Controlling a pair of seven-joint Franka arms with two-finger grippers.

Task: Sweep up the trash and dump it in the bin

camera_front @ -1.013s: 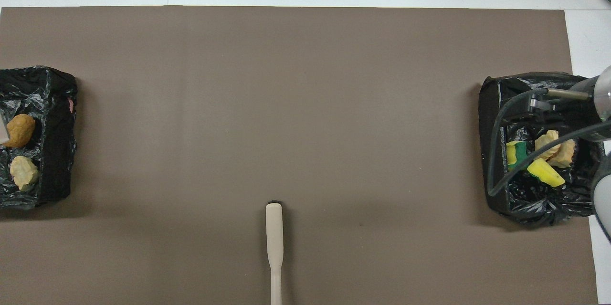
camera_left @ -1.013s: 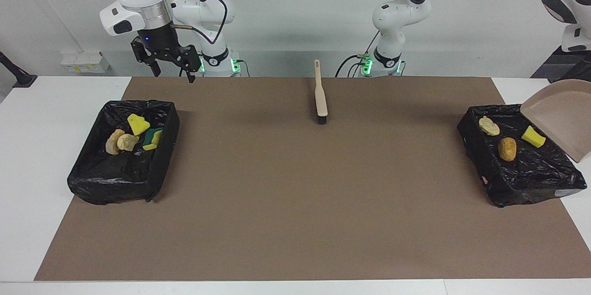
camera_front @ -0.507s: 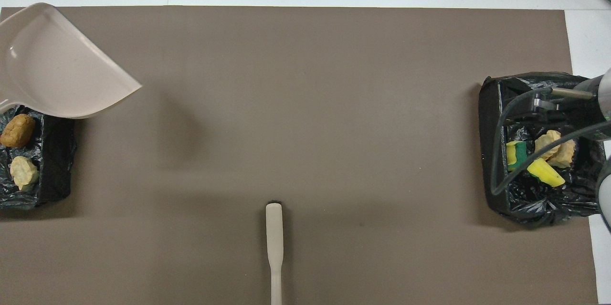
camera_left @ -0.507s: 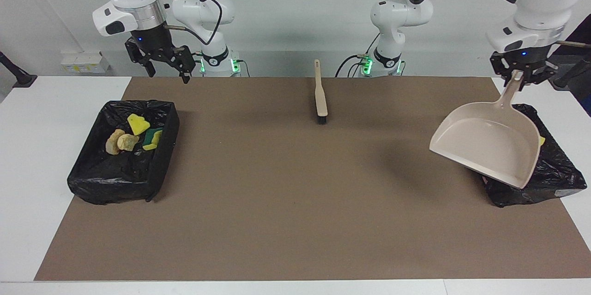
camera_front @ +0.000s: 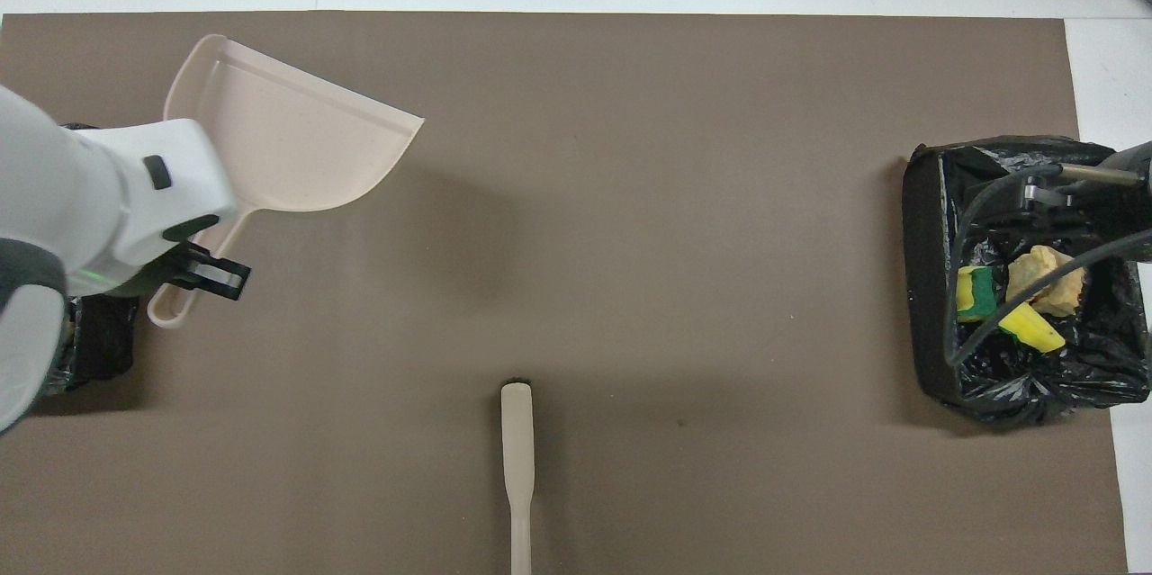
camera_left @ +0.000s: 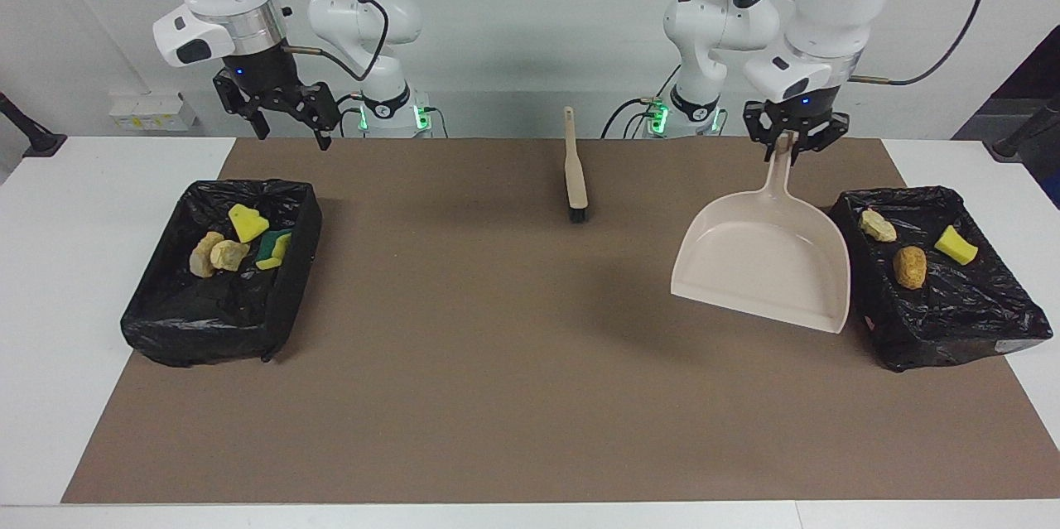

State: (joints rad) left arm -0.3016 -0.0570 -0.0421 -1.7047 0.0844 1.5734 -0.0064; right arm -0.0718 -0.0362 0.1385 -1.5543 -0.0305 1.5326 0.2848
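My left gripper should set the beige dustpan down on the brown mat [camera_front: 535, 246] just past the hand brush's bristles, with its handle toward them. The dustpan now hangs tilted over the mat.
My left gripper [camera_left: 791, 143] is shut on the handle of the empty beige dustpan [camera_left: 766, 264], which hangs tilted in the air over the mat beside the black-lined bin [camera_left: 994, 330] at the left arm's end. That bin holds three pieces of trash: a pale lump [camera_left: 878, 225], a tan-orange lump [camera_left: 909, 266] and a yellow sponge chunk [camera_left: 956, 244]. The bin [camera_left: 207, 330] at the right arm's end holds several scraps of trash [camera_left: 240, 243]. My right gripper [camera_left: 291, 136] hangs open and empty above that bin's robot-side edge. In the overhead view the dustpan [camera_front: 288, 134] shows, with the left arm covering its bin.
A beige hand brush [camera_left: 574, 169] lies on the brown mat [camera_left: 497, 347] near the robots' edge, mid-table, bristles pointing away from the robots. It shows in the overhead view as the brush [camera_front: 517, 458]. The right arm's cable crosses over its bin [camera_front: 927, 287].
The left arm has swung the dustpan from over its bin toward the table's middle, uncovering the three scraps. The right gripper drifted slightly toward its own end.
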